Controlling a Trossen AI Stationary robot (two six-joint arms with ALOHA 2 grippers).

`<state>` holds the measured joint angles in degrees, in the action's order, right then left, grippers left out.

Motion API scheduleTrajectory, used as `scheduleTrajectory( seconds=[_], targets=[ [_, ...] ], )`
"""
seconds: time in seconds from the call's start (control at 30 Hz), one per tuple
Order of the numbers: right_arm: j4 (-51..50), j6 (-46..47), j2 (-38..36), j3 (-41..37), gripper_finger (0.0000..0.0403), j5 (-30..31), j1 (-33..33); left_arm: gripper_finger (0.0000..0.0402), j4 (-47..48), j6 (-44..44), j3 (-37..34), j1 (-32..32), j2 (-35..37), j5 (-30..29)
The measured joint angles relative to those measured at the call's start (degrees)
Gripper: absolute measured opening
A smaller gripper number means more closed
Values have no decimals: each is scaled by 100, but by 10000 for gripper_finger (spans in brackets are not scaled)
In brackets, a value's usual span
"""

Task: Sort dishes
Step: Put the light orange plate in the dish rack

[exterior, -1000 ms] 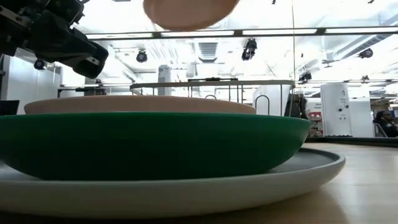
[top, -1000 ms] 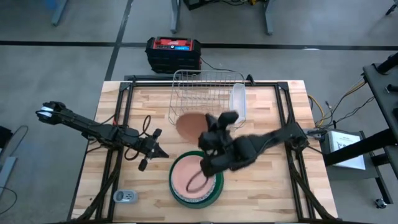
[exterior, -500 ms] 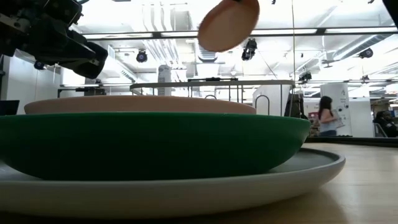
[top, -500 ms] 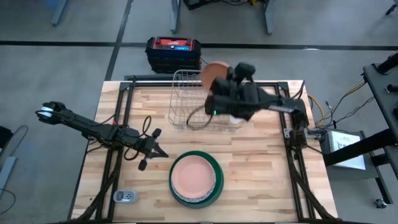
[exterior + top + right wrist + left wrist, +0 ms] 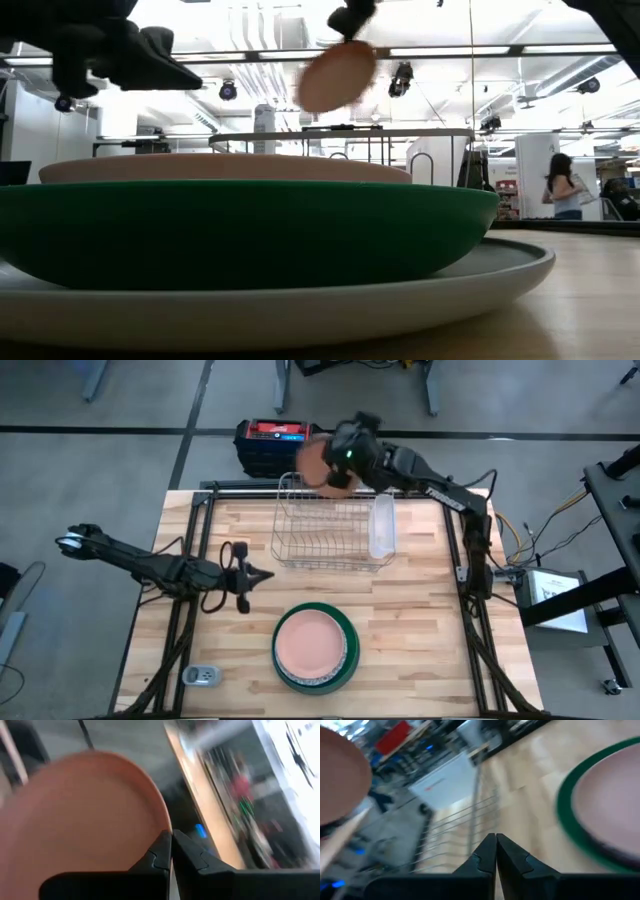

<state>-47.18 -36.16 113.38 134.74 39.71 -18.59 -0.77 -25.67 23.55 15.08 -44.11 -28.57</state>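
The robot's right gripper will release the terracotta-pink plate in the silver wire rack's far corner (image 5: 309, 494) opposite the clear tub.
My right gripper (image 5: 340, 458) is shut on a terracotta-pink plate (image 5: 316, 463), high over the far left corner of the silver wire rack (image 5: 330, 525). In the low view the plate (image 5: 337, 76) hangs under the gripper (image 5: 350, 20). Near the table's front, another pink plate (image 5: 311, 644) lies in a dark green plate (image 5: 346, 660), which rests on a pale grey plate (image 5: 430, 290). My left gripper (image 5: 266, 574) is shut and empty, above the table left of the stack. No red-and-white plate shows. My right gripper pinches the pink plate's rim (image 5: 161, 822) between its two fingers. In the low view the fingers come from above. The plate is lifted clear, tipped up steeply, and hangs below the gripper.
A clear oblong tub (image 5: 382, 528) stands in the rack's right end. A red and black box (image 5: 278, 445) sits on the floor beyond the far edge. A small grey object (image 5: 200, 675) lies at the near left. A person (image 5: 565, 185) walks far behind the table.
My right gripper has carried the pink plate up from between the stack and the rack, toward the far edge, then left over the rack's far left corner. The plate has tipped from flat to steeply tilted. My left gripper has moved a little sideways and up.
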Motion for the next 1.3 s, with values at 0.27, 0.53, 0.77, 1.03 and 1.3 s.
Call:
scheduleTrajectory(
  seconds=[0.27, 0.53, 0.77, 1.03, 1.3],
  targets=[
    [1512, -1467, 307, -272, 0, -2266, -500, 0, 229, -41, -23, -21, 231, -947],
    [3013, -2750, 370, -1819, 0, -2395, -768, 0, 843, 618, -48, -21, 579, -1262],
    [4020, -2971, 378, -2896, 0, -2364, -752, 0, 1045, 765, -55, -21, 778, -1640],
    [4218, -2874, 381, -3468, 0, -2219, -719, 0, 1127, 658, -55, -21, 988, -2032],
    [4325, -2739, 487, -3611, 0, -2217, -732, 0, 1097, 582, -27, -21, 1120, -2057]
  ],
)
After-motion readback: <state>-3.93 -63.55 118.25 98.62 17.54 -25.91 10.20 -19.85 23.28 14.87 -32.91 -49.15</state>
